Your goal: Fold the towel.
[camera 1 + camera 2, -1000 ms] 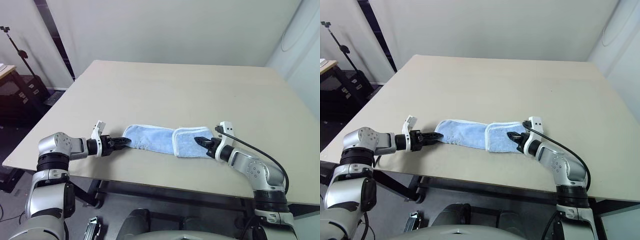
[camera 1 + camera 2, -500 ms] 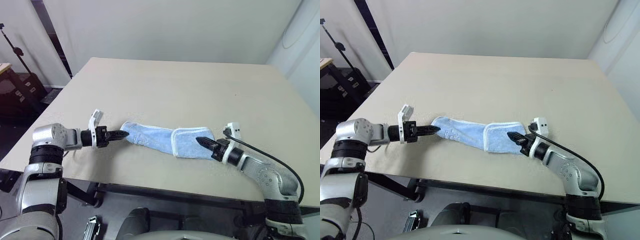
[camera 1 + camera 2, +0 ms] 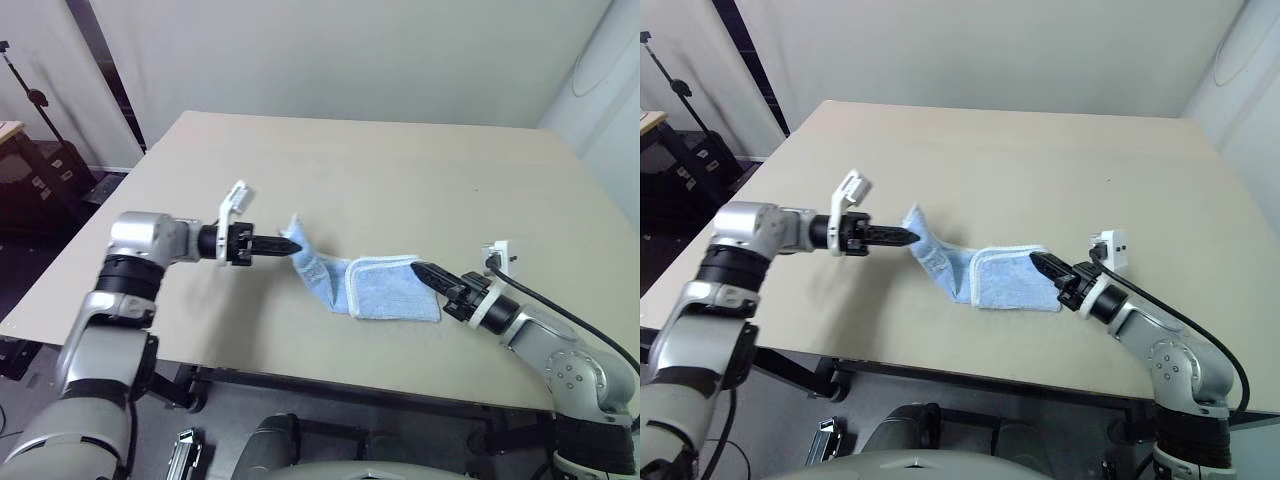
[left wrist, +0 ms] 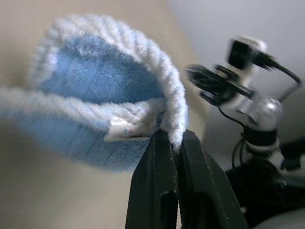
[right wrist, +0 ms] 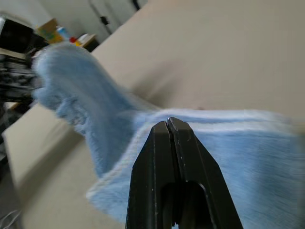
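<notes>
Next, I release the towel's raised end with my left gripper on the flat folded part (image 3: 421, 279) near my right gripper's tip.
The light-blue towel (image 3: 385, 292) with its white border lies near the front of the tan table (image 3: 400, 170), with its right part folded flat. Its left end (image 3: 300, 248) is raised off the table. My left gripper (image 3: 288, 246) is shut on that raised end. The left wrist view shows the two black fingers (image 4: 157, 162) pinching the towel's white border (image 4: 167, 90). My right gripper (image 3: 420, 270) is shut with nothing between its fingers, and hovers just above the towel's right edge. In the right wrist view the towel (image 5: 238, 157) lies beyond that gripper's tips (image 5: 167, 123).
The table's front edge (image 3: 300, 365) runs just below the towel, and open tabletop stretches behind it. A dark stand and shelves (image 3: 40, 170) are off the table's left side. A black cable (image 3: 560, 305) trails from my right wrist.
My left gripper shut on the towel's left end, then lifted it up and to the right, bunching the towel. My right gripper rose and drew back off the right end.
</notes>
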